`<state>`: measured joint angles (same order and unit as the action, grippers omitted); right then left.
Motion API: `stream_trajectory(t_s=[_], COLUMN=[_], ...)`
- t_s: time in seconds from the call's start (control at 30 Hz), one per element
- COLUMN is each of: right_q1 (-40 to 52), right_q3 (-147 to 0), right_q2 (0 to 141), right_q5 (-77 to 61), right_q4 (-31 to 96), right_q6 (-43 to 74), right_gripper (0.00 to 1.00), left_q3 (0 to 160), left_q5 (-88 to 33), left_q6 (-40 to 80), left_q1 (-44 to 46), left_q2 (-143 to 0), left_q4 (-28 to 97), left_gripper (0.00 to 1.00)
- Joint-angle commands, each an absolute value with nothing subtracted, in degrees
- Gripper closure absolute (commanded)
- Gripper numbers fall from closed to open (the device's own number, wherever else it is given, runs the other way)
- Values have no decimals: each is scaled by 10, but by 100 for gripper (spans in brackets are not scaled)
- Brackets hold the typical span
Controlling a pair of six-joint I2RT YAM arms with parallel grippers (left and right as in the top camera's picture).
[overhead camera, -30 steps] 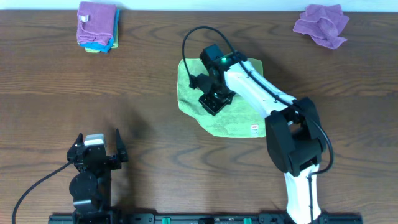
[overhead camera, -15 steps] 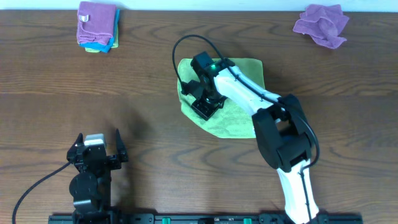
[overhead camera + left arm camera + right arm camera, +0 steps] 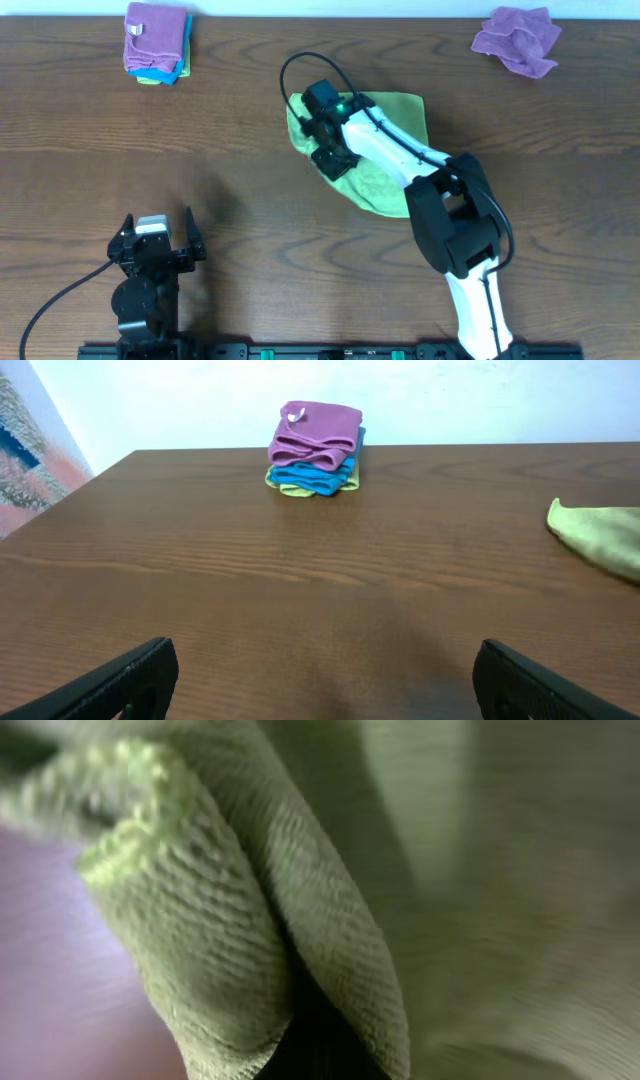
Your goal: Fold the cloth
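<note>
The robot's right gripper pinches a rolled fold of the rumpled green cloth, so it should put the cloth down and take its front edge (image 3: pixel 350 193) to open it out before folding.
A light green cloth (image 3: pixel 388 180) lies rumpled on the brown table, right of centre toward the back. My right gripper (image 3: pixel 331 158) sits on its left part and is shut on a fold of it. In the right wrist view the green cloth (image 3: pixel 250 920) fills most of the frame, and the dark shut fingertips show at the bottom. My left gripper (image 3: pixel 157 230) rests at the front left, open and empty, far from the cloth. In the left wrist view its jaws (image 3: pixel 325 675) are wide apart over bare wood, with the cloth's edge (image 3: pixel 600 530) at the far right.
A stack of folded cloths (image 3: pixel 155 40), purple on top of blue and yellow, sits at the back left and shows in the left wrist view (image 3: pixel 315 450). A crumpled purple cloth (image 3: pixel 517 38) lies at the back right.
My right gripper has moved left and toward the back with the cloth. The cloth's front right corner is now hidden under the right arm and its tag no longer shows. The left arm has not moved.
</note>
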<state>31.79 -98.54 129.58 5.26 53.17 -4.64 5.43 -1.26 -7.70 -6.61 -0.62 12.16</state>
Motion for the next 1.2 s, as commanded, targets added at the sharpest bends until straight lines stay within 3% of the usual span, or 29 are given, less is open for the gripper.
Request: stream_trajectory(t_s=[0.0, 0.53, 0.63, 0.67, 0.83, 1.17], right_q1=[281, 175, 178, 180, 185, 211], right_q3=[-975, -975, -975, -975, -975, -975], right_q2=[1322, 1322, 1314, 1310, 1271, 1214], right_q5=[152, 88, 87, 87, 88, 85], right_q4=[531, 547, 554, 557, 573, 625], right_q6=[-17, 29, 29, 27, 27, 25], right_gripper=[99, 96, 90, 82, 62, 63], left_q3=[37, 37, 37, 37, 37, 37], left_q5=[-6, -6, -6, -6, -6, -6], left_q6=[-77, -77, -77, -77, -77, -77], left_q1=[-68, -68, -68, -68, -68, -68], left_q2=[-4, -4, -4, -4, -3, -4], left_q4=[126, 126, 126, 126, 126, 126], left_gripper=[5, 5, 5, 5, 5, 5])
